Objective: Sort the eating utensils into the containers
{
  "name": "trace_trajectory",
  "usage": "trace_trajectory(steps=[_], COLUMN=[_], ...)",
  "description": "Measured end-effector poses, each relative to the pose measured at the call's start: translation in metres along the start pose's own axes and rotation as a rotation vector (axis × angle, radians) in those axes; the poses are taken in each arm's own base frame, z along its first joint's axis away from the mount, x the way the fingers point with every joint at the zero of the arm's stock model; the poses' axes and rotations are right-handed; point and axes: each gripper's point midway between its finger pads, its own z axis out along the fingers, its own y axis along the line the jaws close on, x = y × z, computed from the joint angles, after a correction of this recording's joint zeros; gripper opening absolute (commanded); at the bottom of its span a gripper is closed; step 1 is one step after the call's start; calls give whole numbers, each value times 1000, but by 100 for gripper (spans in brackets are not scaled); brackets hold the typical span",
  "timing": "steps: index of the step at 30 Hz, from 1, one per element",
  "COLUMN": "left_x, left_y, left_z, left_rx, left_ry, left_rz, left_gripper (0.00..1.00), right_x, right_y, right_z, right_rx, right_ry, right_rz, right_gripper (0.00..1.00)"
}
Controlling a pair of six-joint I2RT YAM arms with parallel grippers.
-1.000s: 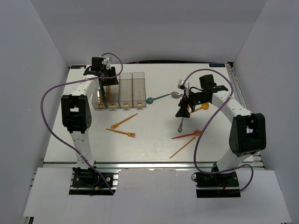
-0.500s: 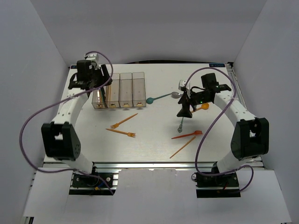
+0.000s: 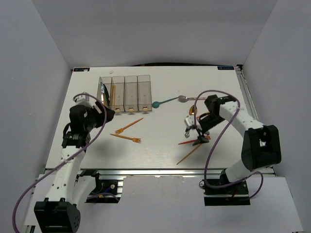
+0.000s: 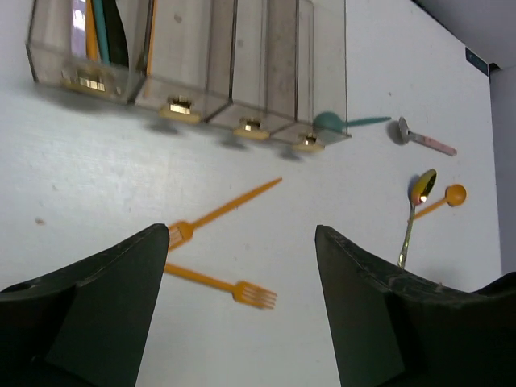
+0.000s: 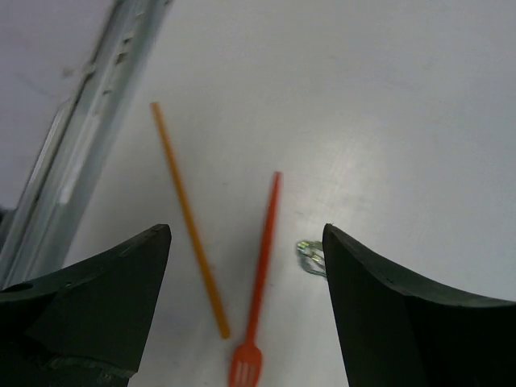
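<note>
The middle of the orange stick [image 3: 188, 154] [image 5: 191, 224] is near the table's metal rail. I move my right gripper there next and close it on that spot.
The containers [image 3: 131, 93] [image 4: 266, 72] stand in a row at the back left; the leftmost holds orange, teal and black utensils [image 4: 103, 32]. Two orange forks [image 3: 129, 125] [image 3: 127, 138] lie in front of them. My left gripper [image 3: 108, 114] [image 4: 242, 234] hangs open and empty above the forks [image 4: 226, 204] [image 4: 216, 283]. My right gripper [image 3: 197, 130] [image 5: 246, 234] is open and empty over a red fork [image 5: 262, 274] [image 3: 194, 141], an orange stick [image 5: 189, 218] [image 3: 189, 154] and a metal spoon's handle end. A teal spoon [image 3: 163, 102] lies beside the bins.
A grey and pink spoon [image 4: 423, 139], a metal spoon [image 4: 415, 205] and an orange spoon [image 4: 447, 197] lie at the right. The table's metal rail [image 5: 81, 137] runs close to the orange stick. Purple cables [image 3: 214, 141] loop from both arms.
My left arm has drawn back from above the containers toward the near left, and its jaws have opened wider. My right gripper has moved nearer, from the spoons to above the red fork.
</note>
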Motion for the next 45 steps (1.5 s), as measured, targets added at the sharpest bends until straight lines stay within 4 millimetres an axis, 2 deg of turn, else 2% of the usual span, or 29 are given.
trace_trajectory(steps=[5,7,9,11,17,20,22,23,25,26,29,36,41,43,45], left_x=[41,44,42,42,46,46,45,45,43,43,40,42,43,43,42], left_y=[8,7,4,2,-2,-5,-7,-8,-9,-10,-12,-15,-24,-29,-36], left_z=[-10,-12,-13,-13,-11,-11,-12,-12,-13,-14,-16,-16,-16,-17,-19], left_rx=[10,15,26,34,50,60,67,69,77,80,90,99,145,173,212], left_ry=[54,61,55,60,88,90,88,87,81,78,67,72,82,87,87], left_rz=[-118,-145,-160,-172,-208,-222,-230,-235,-240,-241,-245,-278,-327,-348,-365], left_gripper=[84,84,84,84,84,84,84,84,83,84,84,84,84,83,81], right_x=[11,19,30,39,61,72,78,78,78,78,76,72,66,56,37], right_y=[75,95,104,100,72,66,68,69,72,73,74,74,74,76,76], right_z=[32,41,48,52,61,65,68,69,69,69,72,79,83,92,99], right_rx=[-202,-242,-258,-251,-181,-161,-163,-161,-162,-161,-145,-109,-102,-121,-149], right_ry=[108,157,208,252,359,407,427,434,442,445,448,471,466,425,367], right_rz=[-156,-200,-213,-203,-180,-176,-166,-164,-163,-166,-183,-211,-153,-102,-43], right_gripper=[82,82,81,80,72,59,53,45,36,27,15,0,0,0,0])
